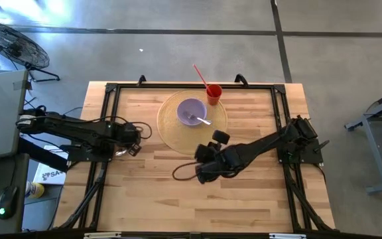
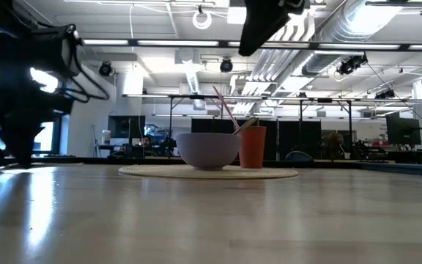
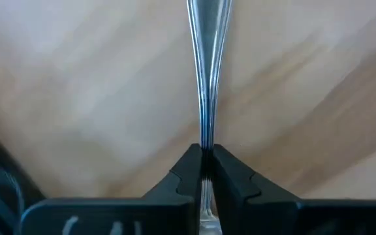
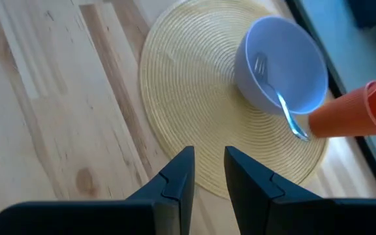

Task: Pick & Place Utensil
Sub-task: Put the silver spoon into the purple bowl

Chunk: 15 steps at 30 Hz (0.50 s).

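Next, my left gripper lets go of the slim silver utensil in the purple bowl (image 1: 200, 110), on the side of the bowl that faces the orange cup.
A slim silver fork (image 4: 282, 104) lies in the purple bowl (image 4: 292, 59) with its tines down inside and its handle leaning on the rim toward the near right. In the high view the fork (image 1: 201, 120) and bowl (image 1: 190, 109) sit on the round woven placemat (image 1: 168, 133). My left gripper (image 3: 203, 149) is at the table's left side (image 1: 135, 136), shut on another slim silver utensil (image 3: 207, 65) whose head is out of the picture. My right gripper (image 4: 207, 153) hovers high over the placemat's near edge (image 1: 201, 169), narrowly open and touching nothing. My left gripper pinches the utensil's thin stem (image 3: 204, 140) between its two fingertips. The stem runs on past the fingertips in line with the fingers, widening as it goes. Its far end lies outside the picture, so whether it rests on the table cannot be told.
The orange cup (image 1: 213, 94) stands at the placemat's far right, holding a long red-pink straw (image 1: 201, 74) that leans toward the far left. A dark metal frame (image 1: 111, 89) runs along the table's left, far and right edges. Bare wood (image 1: 178, 206) spans the near half.
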Available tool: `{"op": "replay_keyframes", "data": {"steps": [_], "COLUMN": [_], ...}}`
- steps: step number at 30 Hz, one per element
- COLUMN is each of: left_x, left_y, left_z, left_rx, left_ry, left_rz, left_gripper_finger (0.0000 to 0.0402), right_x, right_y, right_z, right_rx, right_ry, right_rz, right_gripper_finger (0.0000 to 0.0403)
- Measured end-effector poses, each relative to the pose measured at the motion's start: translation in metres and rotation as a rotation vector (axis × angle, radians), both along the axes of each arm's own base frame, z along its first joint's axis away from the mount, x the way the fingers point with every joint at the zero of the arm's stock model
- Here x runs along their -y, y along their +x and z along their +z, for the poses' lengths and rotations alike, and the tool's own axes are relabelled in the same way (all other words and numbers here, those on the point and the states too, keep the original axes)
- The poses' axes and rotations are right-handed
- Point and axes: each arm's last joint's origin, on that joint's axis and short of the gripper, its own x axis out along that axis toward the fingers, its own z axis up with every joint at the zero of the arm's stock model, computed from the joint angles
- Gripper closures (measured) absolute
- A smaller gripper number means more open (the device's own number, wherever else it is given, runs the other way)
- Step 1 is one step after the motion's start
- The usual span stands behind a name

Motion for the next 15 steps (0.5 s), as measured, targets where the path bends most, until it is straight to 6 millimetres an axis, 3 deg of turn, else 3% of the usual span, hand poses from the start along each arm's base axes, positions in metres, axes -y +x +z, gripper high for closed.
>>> {"op": "replay_keyframes", "data": {"steps": [15], "left_x": [-0.004], "left_y": [0.048], "left_z": [0.032], "left_rx": [0.415], "left_ry": [0.241], "left_rz": [-0.255], "left_gripper_finger": [0.039], "right_x": [-0.034], "right_y": [-0.035], "right_z": [0.0], "right_rx": [0.021], "right_ry": [-0.135], "right_rz": [-0.098], "right_gripper_finger": [0.0324]}}
